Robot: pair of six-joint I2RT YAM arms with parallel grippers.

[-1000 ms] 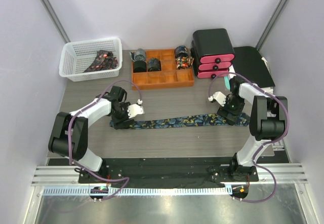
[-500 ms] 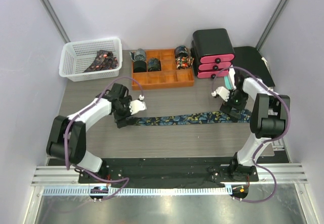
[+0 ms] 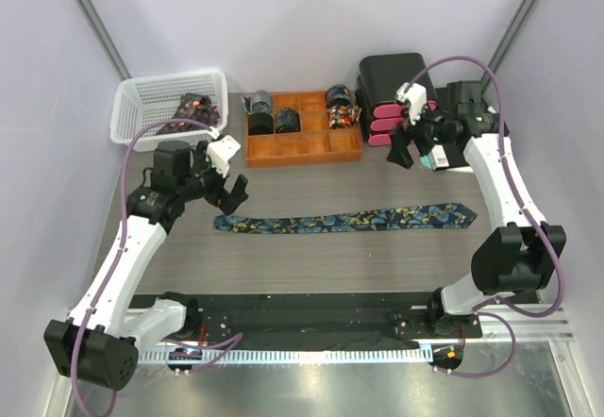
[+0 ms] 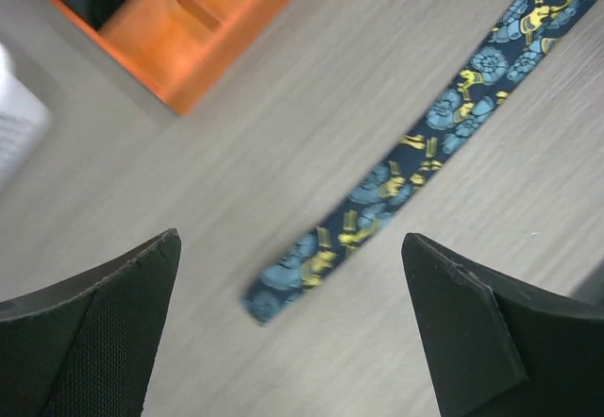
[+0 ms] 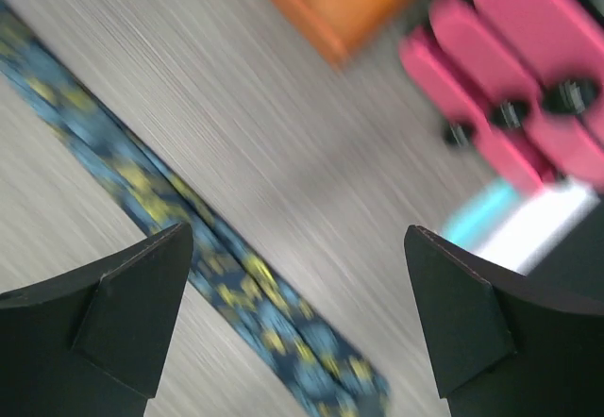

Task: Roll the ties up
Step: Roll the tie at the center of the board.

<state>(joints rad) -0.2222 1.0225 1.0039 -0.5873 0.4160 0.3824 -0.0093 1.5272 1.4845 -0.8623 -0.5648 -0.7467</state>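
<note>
The robot's left gripper needs to next move to the folded end (image 3: 218, 222) (image 4: 260, 306) of the doubled-over tie, on the side of the white basket, and close there.
One tie (image 3: 349, 219), dark navy with teal and gold patterning, lies doubled over, flat and unrolled across the table, folded end left, wide pointed end right. My left gripper (image 3: 222, 195) hovers open above and behind the folded end; in its wrist view the tie (image 4: 377, 191) runs diagonally between the spread fingers (image 4: 113, 323), untouched. My right gripper (image 3: 402, 149) hangs open, raised near the pink drawers, well behind the wide end. Its wrist view shows the tie (image 5: 236, 275) blurred below the gripper (image 5: 298, 231). Rolled ties (image 3: 286, 120) sit in the orange tray (image 3: 311, 150).
A white basket (image 3: 142, 120) at back left holds loose ties (image 3: 193, 110). A black-and-pink drawer unit (image 3: 396, 91) stands at back right, seen close in the right wrist view as pink drawers (image 5: 528, 40). A black pad (image 3: 477, 115) lies beside it.
Both grippers have let go of the tie's ends, opened wide and lifted up and back. The tie now lies flat by itself, slightly shifted.
</note>
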